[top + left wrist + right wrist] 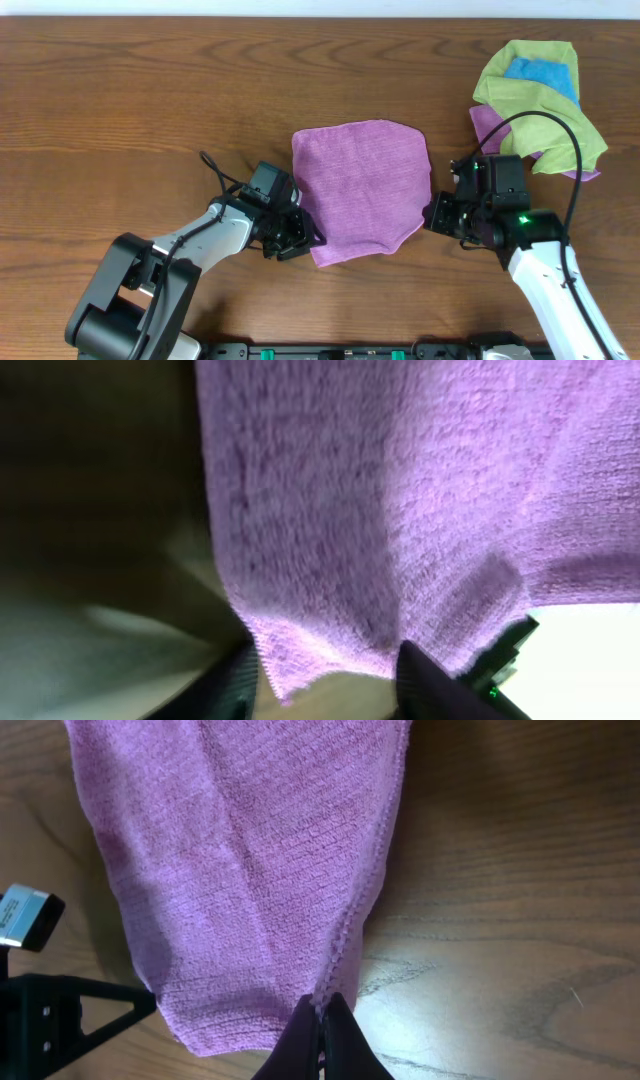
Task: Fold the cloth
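The purple cloth's near corner will go down just inside its far corner [411, 141] nearest the cloth pile, put there by my right gripper.
A purple cloth [360, 190] lies spread on the wooden table, its near edge slightly lifted. My left gripper [303, 236] is at the cloth's near left corner. In the left wrist view its fingers [325, 685] are open, with the cloth's corner [400, 510] lying between them. My right gripper [433, 215] is at the cloth's near right edge. In the right wrist view its fingers [322, 1025] are shut on the hemmed edge of the cloth [250, 870].
A pile of other cloths lies at the far right: a green one [540, 100], a blue one [543, 73] and a purple one [487, 125]. The right arm's black cable [575, 150] arcs over that pile. The table's front edge is near both arm bases.
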Controlling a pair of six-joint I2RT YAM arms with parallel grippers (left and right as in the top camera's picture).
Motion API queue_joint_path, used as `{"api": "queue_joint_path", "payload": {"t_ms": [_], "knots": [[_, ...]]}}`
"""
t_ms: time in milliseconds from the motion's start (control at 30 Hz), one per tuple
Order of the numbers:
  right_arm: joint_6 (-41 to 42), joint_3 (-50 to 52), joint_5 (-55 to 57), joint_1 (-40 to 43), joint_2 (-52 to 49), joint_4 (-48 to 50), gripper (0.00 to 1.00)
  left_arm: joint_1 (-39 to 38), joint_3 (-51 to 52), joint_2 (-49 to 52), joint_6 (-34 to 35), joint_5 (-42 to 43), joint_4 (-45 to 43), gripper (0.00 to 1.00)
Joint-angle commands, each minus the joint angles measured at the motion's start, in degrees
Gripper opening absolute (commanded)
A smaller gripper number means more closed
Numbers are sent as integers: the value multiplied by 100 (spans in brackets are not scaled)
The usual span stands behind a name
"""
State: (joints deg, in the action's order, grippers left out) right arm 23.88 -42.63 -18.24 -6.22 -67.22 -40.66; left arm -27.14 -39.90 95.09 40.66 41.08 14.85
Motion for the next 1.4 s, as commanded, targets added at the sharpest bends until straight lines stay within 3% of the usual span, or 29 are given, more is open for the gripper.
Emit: {"api": "queue_joint_path", "payload": {"t_ms": [0, 300, 467, 633, 767, 800, 1100, 1367], "knots": [[-13, -92, -46, -24, 59, 13, 1, -26, 118, 116, 59, -68, 210, 53], [-13, -92, -68, -24, 59, 15, 1, -125, 118, 118, 870, -247, -157, 74], [-11, -92, -157, -24, 59, 17, 1, -380, 118, 118, 1069, -546, -463, 73], [-11, -92, -238, -24, 59, 17, 1, -520, 120, 118, 1054, -1005, -468, 52], [-11, -92, -302, -24, 59, 17, 1, -590, 120, 118, 1010, -1145, -483, 9], [-11, -92, -302, -24, 59, 15, 1, -590, 118, 118, 1010, -1141, -483, 6], [-81, -92, -109, -26, 59, -48, 1, -334, 66, -85, 352, -551, -553, 6], [-131, -66, 240, -76, 59, -531, 2, 79, 63, -1078, -474, -595, 612, 6]]}}
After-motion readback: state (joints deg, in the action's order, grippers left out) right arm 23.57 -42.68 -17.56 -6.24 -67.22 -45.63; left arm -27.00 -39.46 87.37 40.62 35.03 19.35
